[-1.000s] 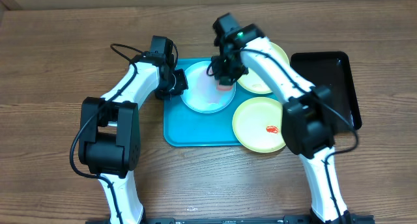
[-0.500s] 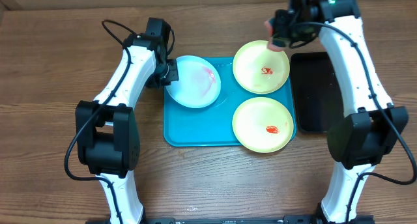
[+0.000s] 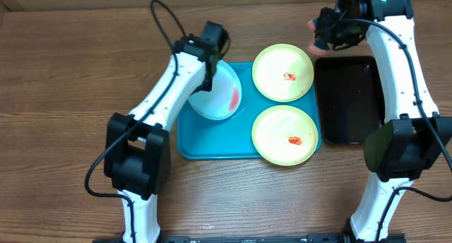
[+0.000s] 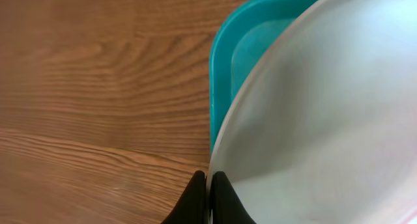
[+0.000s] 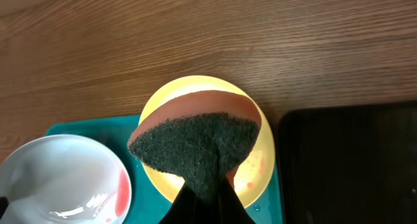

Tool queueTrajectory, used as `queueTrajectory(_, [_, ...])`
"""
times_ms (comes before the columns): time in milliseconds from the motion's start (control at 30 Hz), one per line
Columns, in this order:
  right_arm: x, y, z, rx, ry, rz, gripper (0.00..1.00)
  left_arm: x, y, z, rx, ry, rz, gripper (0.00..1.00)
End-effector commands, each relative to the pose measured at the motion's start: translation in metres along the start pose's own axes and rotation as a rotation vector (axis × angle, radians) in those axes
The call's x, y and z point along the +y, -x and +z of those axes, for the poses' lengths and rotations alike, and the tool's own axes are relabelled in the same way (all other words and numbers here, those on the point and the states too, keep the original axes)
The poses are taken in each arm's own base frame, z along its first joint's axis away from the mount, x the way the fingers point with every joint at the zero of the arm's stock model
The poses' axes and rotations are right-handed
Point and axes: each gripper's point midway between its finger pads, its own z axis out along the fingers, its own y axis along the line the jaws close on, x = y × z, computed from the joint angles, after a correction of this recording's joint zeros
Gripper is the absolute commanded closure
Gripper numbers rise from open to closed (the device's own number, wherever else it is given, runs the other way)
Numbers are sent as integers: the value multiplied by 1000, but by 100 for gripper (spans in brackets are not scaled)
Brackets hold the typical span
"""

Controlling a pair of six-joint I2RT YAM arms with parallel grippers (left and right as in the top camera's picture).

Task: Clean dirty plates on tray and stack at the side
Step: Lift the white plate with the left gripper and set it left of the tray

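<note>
Next, the left gripper puts the light-blue plate, still tilted up over the turquoise tray, down on the bare wooden table (image 3: 131, 99) beside the turquoise tray, opposite the black tray.
My left gripper (image 3: 209, 72) is shut on the rim of the light-blue plate (image 3: 215, 96) and holds it tilted up over the left half of the turquoise tray (image 3: 212, 145); a red smear shows on its right edge. In the left wrist view my fingers (image 4: 210, 191) pinch the plate's rim (image 4: 313, 120) beside the tray's corner (image 4: 225, 48). Two yellow-green plates (image 3: 283, 72) (image 3: 285, 134) lie on the tray's right side, each with a red smear. My right gripper (image 3: 319, 32) is shut on a sponge (image 5: 195, 136), high above the back plate (image 5: 257, 159).
A black tray (image 3: 349, 98) lies to the right of the turquoise tray; it also shows in the right wrist view (image 5: 352, 162). Bare wooden table (image 3: 63, 73) lies to the left and in front.
My left gripper has tilted the light-blue plate up and lifted it higher. My right gripper with the sponge left that plate and rose to the back right.
</note>
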Motion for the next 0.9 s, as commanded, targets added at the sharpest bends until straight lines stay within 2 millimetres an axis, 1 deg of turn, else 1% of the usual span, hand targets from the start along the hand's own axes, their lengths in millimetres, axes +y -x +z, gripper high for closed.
queueTrajectory(0, [1,8,-14,-38,6,-19,96,20,18,-23,-104,145,17,96])
queueTrajectory(100, [-1,8,-14,-41,-9,-19,96,22,27,-36,-157,193,-6,96])
queueTrajectory(200, [-3,8,-14,-40,-17,-18,96,29,43,-59,-228,207,-38,96])
queueTrajectory(300, [-3,7,-14,-37,-18,-17,96,45,53,-84,-298,262,-73,96])
queueTrajectory(367, [-3,7,-14,-37,-18,-17,96,60,57,-103,-354,351,-88,96])
queueTrajectory(433, [-3,7,-14,-36,-18,-17,96,65,58,-115,-390,408,-90,96])
queueTrajectory(500, [-4,6,-14,-33,-19,-16,96,64,59,-130,-433,467,-79,96])
queueTrajectory(667, [-5,4,-14,-24,-22,-12,96,53,58,-151,-494,523,-52,96])
queueTrajectory(867, [-7,3,-14,-19,-25,-8,96,42,50,-157,-489,528,12,96])
